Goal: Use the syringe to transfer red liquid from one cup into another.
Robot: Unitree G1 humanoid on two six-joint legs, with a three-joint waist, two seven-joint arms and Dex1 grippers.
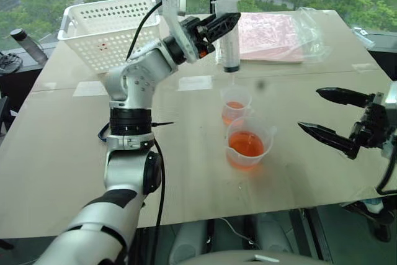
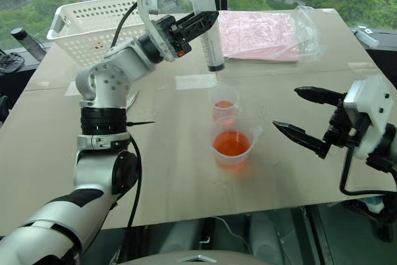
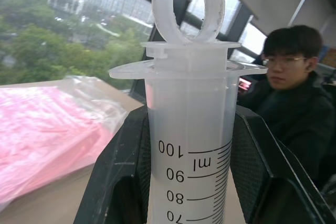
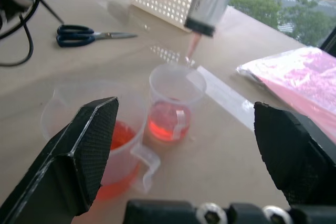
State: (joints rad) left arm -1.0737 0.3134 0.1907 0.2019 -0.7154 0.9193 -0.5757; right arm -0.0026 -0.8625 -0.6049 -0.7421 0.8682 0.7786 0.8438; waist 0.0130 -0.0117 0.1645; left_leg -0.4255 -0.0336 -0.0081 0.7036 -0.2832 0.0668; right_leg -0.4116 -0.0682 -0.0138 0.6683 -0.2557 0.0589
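Note:
My left gripper should lay the syringe down on the table (image 1: pixel 172 118) between the scissors and the smaller cup, and then let go of it.
My left gripper (image 1: pixel 218 26) is shut on the syringe (image 1: pixel 230 38), holding it upright with the tip pointing down above the smaller cup (image 1: pixel 236 105). In the left wrist view the black fingers (image 3: pixel 122 174) clamp the graduated barrel (image 3: pixel 189 150), and the plunger ring sits right at the flange. The tip (image 4: pixel 193 46) looks reddish. The smaller cup holds a little red liquid (image 4: pixel 169 119). The spouted beaker (image 1: pixel 249 147) stands just in front of it, touching or nearly so, with more red liquid (image 1: pixel 246 143). My right gripper (image 1: pixel 310 110) hangs open to the right of the cups, holding nothing.
A white perforated basket (image 1: pixel 108 29) stands at the back left and a pink plastic bag (image 1: pixel 273 35) lies at the back right. Scissors (image 4: pixel 86 35) lie on the table to the left of the cups. A person (image 3: pixel 294 93) sits beyond the table.

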